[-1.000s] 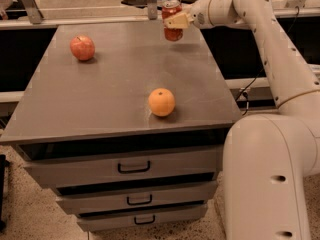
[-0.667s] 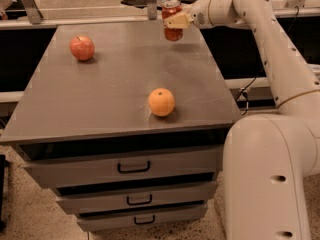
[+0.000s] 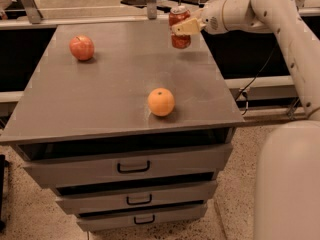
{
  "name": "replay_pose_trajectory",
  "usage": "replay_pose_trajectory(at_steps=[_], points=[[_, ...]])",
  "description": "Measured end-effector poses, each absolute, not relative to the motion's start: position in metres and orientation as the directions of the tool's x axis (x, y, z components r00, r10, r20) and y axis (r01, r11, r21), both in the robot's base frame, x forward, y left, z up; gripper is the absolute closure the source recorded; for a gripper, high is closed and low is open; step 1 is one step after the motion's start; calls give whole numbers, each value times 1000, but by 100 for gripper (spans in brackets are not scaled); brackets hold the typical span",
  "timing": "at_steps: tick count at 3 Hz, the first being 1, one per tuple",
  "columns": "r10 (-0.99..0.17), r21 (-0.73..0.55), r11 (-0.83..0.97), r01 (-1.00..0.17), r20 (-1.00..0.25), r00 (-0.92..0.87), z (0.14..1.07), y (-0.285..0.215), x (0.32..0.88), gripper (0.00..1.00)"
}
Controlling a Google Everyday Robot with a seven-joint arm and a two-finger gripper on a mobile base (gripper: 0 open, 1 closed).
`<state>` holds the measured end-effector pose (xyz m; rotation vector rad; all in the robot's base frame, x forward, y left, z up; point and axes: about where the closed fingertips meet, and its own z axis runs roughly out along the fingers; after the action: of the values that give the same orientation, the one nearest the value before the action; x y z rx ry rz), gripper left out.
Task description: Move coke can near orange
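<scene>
The robot's gripper needs to release the coke can upright on the grey table top close behind the orange (image 3: 168,87).
The red coke can (image 3: 180,28) with a silver top is upright at the far right of the grey table top (image 3: 115,84), held slightly above it. My gripper (image 3: 184,27) reaches in from the right and is shut on the can, with a pale finger (image 3: 186,27) across its side. The orange (image 3: 161,102) lies near the table's front edge, well in front of the can and a little to its left.
A reddish-pink apple (image 3: 81,47) lies at the far left of the table. The table is a cabinet with drawers (image 3: 134,167) below. My white arm (image 3: 280,19) spans the right side. A dark gap and rail run behind the table.
The can in my gripper has come a little nearer, toward the front of the table. The orange and apple have not moved.
</scene>
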<state>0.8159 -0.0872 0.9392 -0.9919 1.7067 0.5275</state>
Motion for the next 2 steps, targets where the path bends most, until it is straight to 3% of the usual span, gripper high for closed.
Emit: replay_pose_trajectory(at_steps=[2], points=[[-290, -30, 498, -867, -948, -133, 935, -82, 731, 100]])
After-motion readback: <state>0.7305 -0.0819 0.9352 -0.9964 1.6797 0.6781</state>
